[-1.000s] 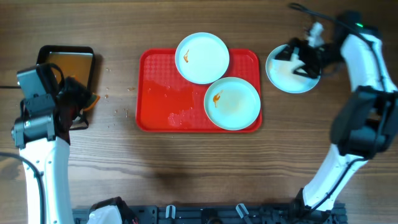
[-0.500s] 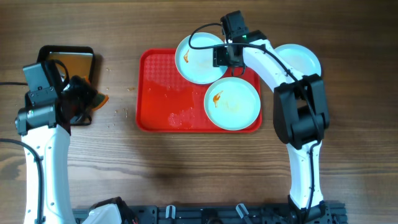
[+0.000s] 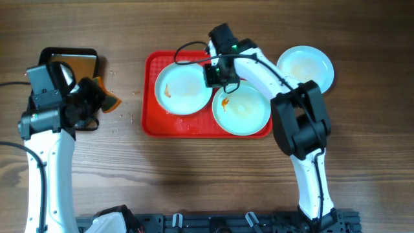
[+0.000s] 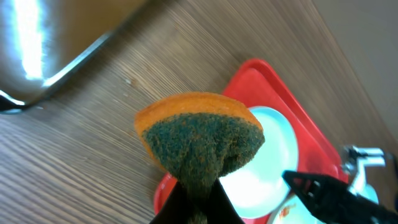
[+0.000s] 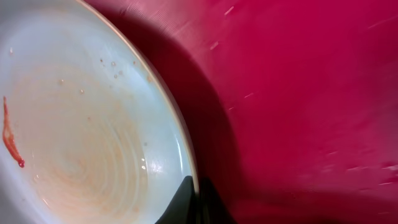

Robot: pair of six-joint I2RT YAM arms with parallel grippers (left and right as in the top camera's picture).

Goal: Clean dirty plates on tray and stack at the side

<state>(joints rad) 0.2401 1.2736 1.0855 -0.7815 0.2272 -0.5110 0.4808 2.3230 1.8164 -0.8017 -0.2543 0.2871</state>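
My right gripper will let go of the smeared pale plate on top of the plate on the table (image 3: 305,69), beside the red tray.
On the red tray (image 3: 154,120) lie two pale plates. My right gripper (image 3: 217,75) is shut on the right rim of the left plate (image 3: 183,89), which has an orange smear on its left side. The right wrist view shows the fingers pinching that plate's (image 5: 81,137) rim over the tray (image 5: 311,93). A second smeared plate (image 3: 244,109) sits at the tray's right. Another plate (image 3: 305,70) rests on the table right of the tray. Left of the tray, my left gripper (image 3: 92,101) is shut on an orange-and-green sponge (image 3: 107,101), also seen close up as the sponge (image 4: 199,137).
A black pan (image 3: 68,63) of brownish water stands at the far left, behind my left arm; its metal rim (image 4: 37,56) shows in the left wrist view. Crumbs and drops dot the wood between pan and tray. Wet streaks mark the tray's left half.
The right arm left the plate on the table, crossed to the tray, shut on the back plate's rim and dragged it left and forward. The left gripper carried the sponge rightwards.
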